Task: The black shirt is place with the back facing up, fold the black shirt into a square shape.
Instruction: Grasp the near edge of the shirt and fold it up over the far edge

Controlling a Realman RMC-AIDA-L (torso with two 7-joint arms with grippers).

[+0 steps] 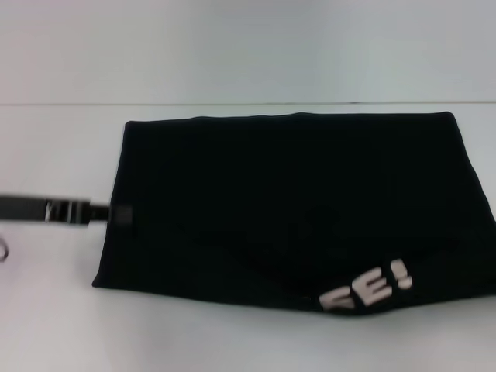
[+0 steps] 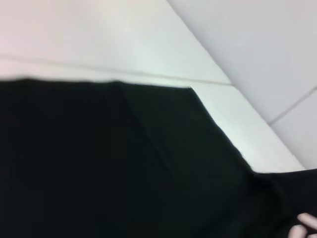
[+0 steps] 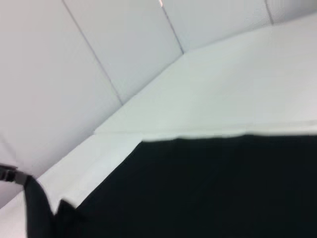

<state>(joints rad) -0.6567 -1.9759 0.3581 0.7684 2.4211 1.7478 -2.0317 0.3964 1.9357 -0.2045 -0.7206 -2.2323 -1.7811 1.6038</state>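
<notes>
I will let go of the black shirt's lifted edge with my left gripper at the shirt's far corner [image 1: 132, 125], close to the seam in the white table.
The black shirt [image 1: 294, 209] lies on the white table as a wide folded rectangle. White letters [image 1: 368, 291] show on a turned-over part at its front right edge. My left gripper [image 1: 116, 214] reaches in from the left and is shut on the left end of the shirt's lifted near edge. In the right wrist view that gripper [image 3: 12, 174] shows far off, with the black fabric [image 3: 198, 188] rising in a small peak to it. The left wrist view is about half filled with the shirt [image 2: 109, 168]. My right gripper is out of view.
The white table [image 1: 54, 310] runs around the shirt on the left, front and back. A pale wall [image 1: 248, 46] stands behind the table's far edge. The shirt's right side reaches the head view's right edge.
</notes>
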